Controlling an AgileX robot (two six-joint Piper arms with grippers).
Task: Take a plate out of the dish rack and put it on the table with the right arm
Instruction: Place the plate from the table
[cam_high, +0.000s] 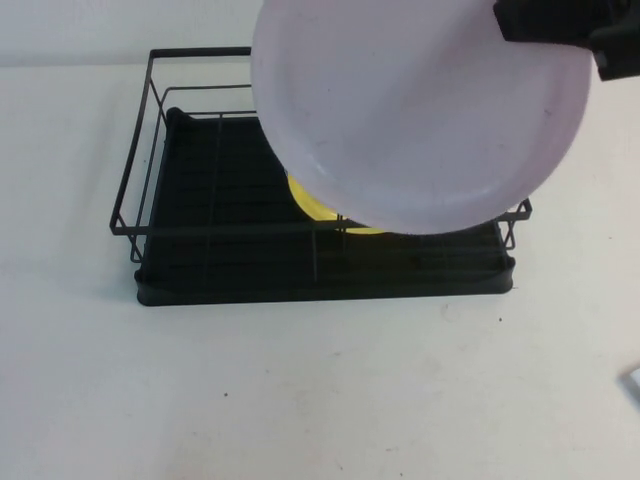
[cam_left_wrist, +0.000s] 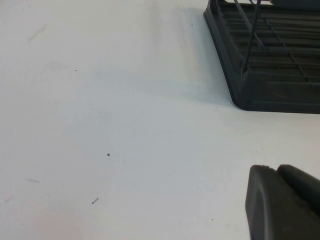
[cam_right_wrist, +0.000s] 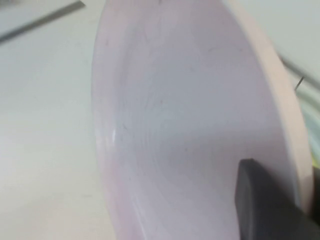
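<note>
I need to set the pale pink plate down with my right gripper on the white table (cam_high: 374, 371) just in front of the black dish rack.
The pale pink plate (cam_high: 420, 110) hangs high above the black dish rack (cam_high: 230, 230), tilted, close to the camera. My right gripper (cam_high: 560, 30) at the top right is shut on the plate's rim. In the right wrist view the plate (cam_right_wrist: 185, 115) fills the frame, with one black finger (cam_right_wrist: 260, 200) pressed on its inner face. My left gripper (cam_left_wrist: 287, 200) is shut and empty, low over the white table (cam_left_wrist: 100, 125), near a corner of the rack (cam_left_wrist: 270, 60). The left gripper is out of the high view.
A yellow plate (cam_high: 320, 205) stands in the rack, mostly hidden behind the pink plate. The rack's left half holds only wire dividers. White table (cam_high: 300, 390) spreads in front of the rack. A small pale object (cam_high: 633, 380) lies at the table's right edge.
</note>
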